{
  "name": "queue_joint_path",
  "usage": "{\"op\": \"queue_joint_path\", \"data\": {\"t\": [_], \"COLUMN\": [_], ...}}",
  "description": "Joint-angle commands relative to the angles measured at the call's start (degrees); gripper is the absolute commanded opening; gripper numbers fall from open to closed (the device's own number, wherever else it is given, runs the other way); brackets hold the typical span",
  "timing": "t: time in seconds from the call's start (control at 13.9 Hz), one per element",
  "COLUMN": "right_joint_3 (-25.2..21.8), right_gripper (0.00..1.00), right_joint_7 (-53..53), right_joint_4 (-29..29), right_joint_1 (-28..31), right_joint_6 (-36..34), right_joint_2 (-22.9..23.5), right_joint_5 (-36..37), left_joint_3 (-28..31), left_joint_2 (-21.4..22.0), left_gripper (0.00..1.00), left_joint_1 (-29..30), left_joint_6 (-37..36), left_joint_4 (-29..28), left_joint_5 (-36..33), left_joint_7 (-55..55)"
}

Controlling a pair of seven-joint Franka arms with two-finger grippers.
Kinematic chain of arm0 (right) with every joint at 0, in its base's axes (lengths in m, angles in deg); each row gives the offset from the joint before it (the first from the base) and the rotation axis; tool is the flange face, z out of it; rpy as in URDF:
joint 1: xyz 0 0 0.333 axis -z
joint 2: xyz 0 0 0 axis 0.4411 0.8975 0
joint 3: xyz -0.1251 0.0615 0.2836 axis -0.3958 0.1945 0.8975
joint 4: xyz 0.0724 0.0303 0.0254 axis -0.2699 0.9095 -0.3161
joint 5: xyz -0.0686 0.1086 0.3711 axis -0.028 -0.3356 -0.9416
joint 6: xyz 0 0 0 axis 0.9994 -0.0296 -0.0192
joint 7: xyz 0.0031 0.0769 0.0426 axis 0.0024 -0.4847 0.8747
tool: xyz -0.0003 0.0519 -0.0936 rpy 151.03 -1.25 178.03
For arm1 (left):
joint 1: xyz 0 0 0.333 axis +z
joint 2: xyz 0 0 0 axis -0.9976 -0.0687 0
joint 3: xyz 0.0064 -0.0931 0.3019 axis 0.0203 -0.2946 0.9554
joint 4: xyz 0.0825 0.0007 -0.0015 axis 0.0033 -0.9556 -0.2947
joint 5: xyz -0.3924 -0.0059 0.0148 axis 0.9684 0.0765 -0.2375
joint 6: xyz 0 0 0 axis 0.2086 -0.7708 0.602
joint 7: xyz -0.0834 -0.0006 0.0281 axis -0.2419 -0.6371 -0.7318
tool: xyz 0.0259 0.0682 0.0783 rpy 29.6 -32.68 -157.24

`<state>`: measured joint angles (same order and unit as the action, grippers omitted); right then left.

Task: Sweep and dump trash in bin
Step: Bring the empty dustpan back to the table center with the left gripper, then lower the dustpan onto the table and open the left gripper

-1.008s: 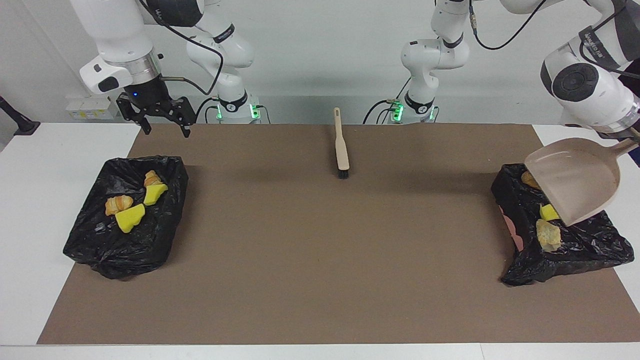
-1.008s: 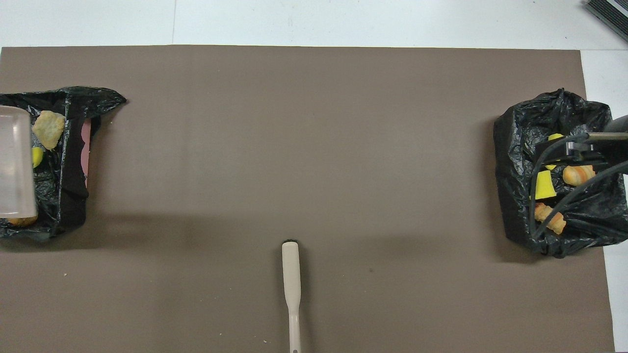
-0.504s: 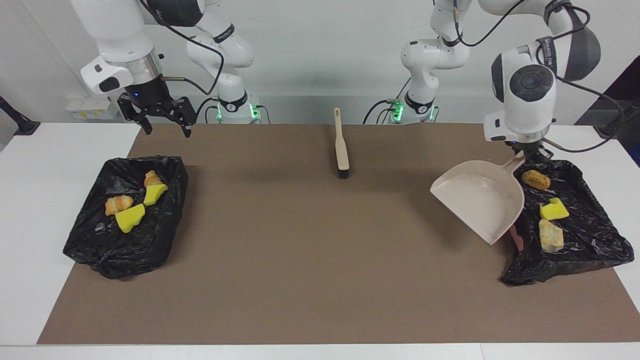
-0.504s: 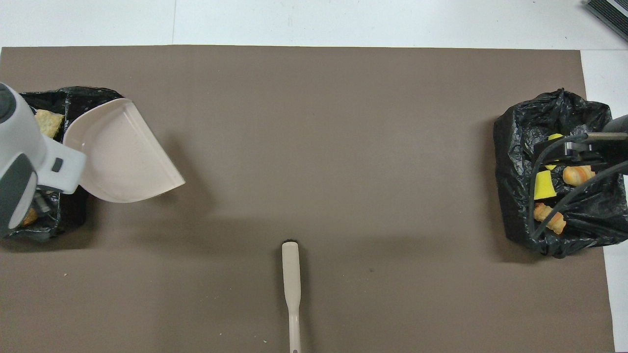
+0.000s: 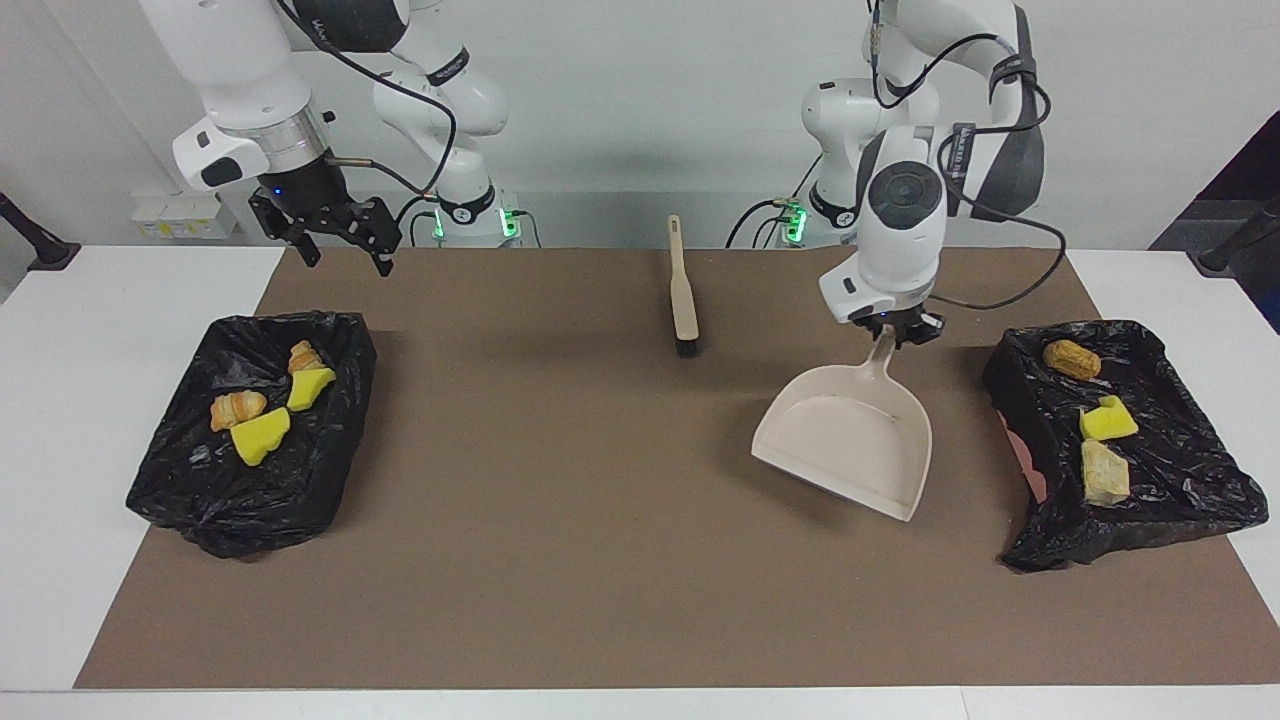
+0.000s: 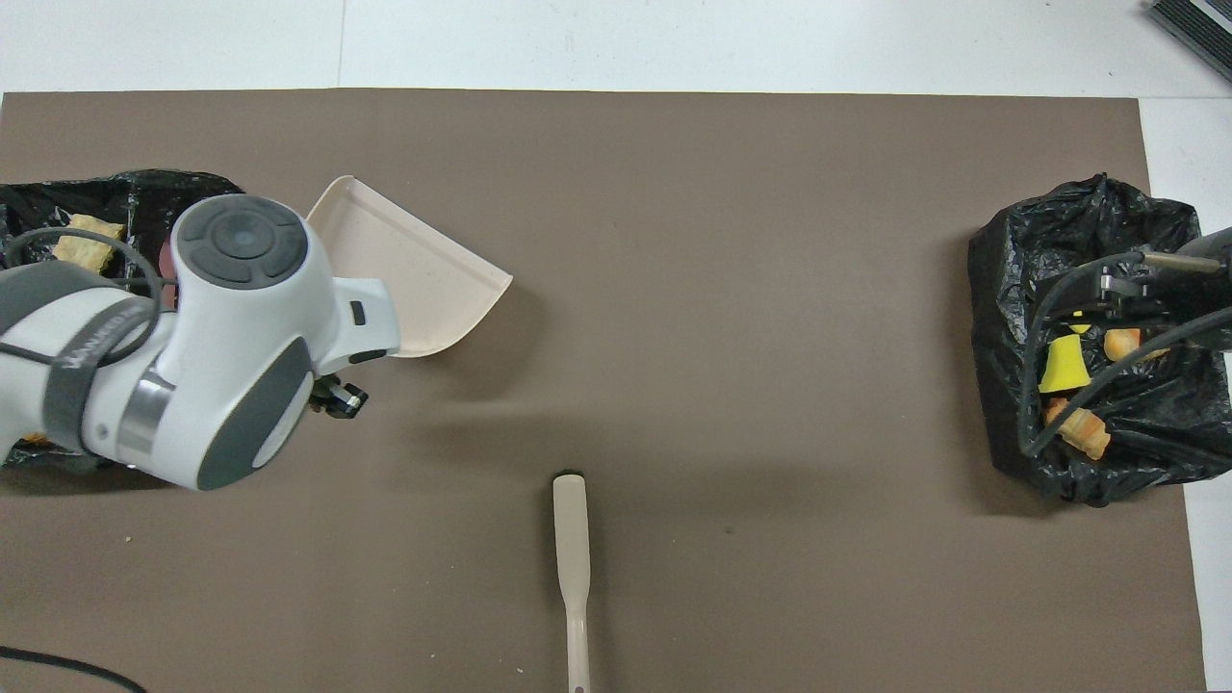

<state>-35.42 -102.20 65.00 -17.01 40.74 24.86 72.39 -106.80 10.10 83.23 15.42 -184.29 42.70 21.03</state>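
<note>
Next, I release the beige dustpan, now held low over the mat, from my left gripper on the brown mat (image 6: 569, 298) just past the beige brush.
The trash lies in two black-bagged bins. The bin (image 5: 1180, 500) at the left arm's end holds a brown lump (image 5: 1070, 358), a yellow sponge (image 5: 1107, 420) and a beige chunk (image 5: 1103, 472). The bin (image 5: 250, 500) at the right arm's end holds yellow sponge pieces (image 5: 262, 435) and bread-like lumps (image 5: 238, 408). My left gripper (image 5: 893, 335) is shut on the handle of the empty beige dustpan (image 5: 850, 440) (image 6: 414, 279), held low over the mat beside its bin. My right gripper (image 5: 335, 235) hangs open and empty over its bin.
The beige brush (image 5: 684, 300) (image 6: 571, 549) lies on the brown mat (image 5: 600, 520) midway between the arms, handle toward the robots. The left arm hides part of its bin (image 6: 125, 188) in the overhead view. Cables cross the other bin (image 6: 1001, 385).
The left arm swung the dustpan off its bin and out over the mat toward the middle, tipping it level. The right gripper shifted slightly toward the middle.
</note>
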Motion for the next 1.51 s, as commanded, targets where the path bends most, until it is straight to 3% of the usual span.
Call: {"op": "queue_joint_path", "data": {"t": [0.0,0.29,0.5,0.94,1.08,1.44], "right_joint_3": [0.17,0.17,0.26,0.17,0.17,0.17], "right_gripper": [1.00,1.00,1.00,1.00,1.00,1.00], "right_joint_7": [-0.41,-0.41,-0.41,-0.41,-0.41,-0.41], "right_joint_4": [1.35,1.26,1.35,1.35,1.26,1.26], "right_joint_1": [0.43,0.51,0.51,0.51,0.51,0.51], "right_joint_6": [-0.77,-0.77,-0.77,-0.86,-0.86,-0.86], "right_joint_2": [-1.59,-1.51,-1.59,-1.59,-1.59,-1.51], "right_joint_5": [-1.22,-1.22,-1.22,-1.22,-1.22,-1.13], "left_joint_3": [-2.98,-8.70,-8.89,-8.72,-8.37,-8.28], "left_joint_2": [-3.80,-9.71,-15.05,-16.57,-19.46,-21.75], "left_gripper": [0.00,0.00,0.00,0.00,0.00,0.00], "left_joint_1": [-1.56,-3.06,-5.69,-7.72,-9.03,-9.30], "left_joint_6": [0.78,1.22,4.90,8.33,8.43,8.60], "left_joint_4": [3.77,8.86,15.27,15.91,16.61,16.88], "left_joint_5": [3.50,4.38,8.95,8.60,7.82,6.32], "left_joint_7": [9.98,26.01,36.20,36.40,36.49,36.40]}}
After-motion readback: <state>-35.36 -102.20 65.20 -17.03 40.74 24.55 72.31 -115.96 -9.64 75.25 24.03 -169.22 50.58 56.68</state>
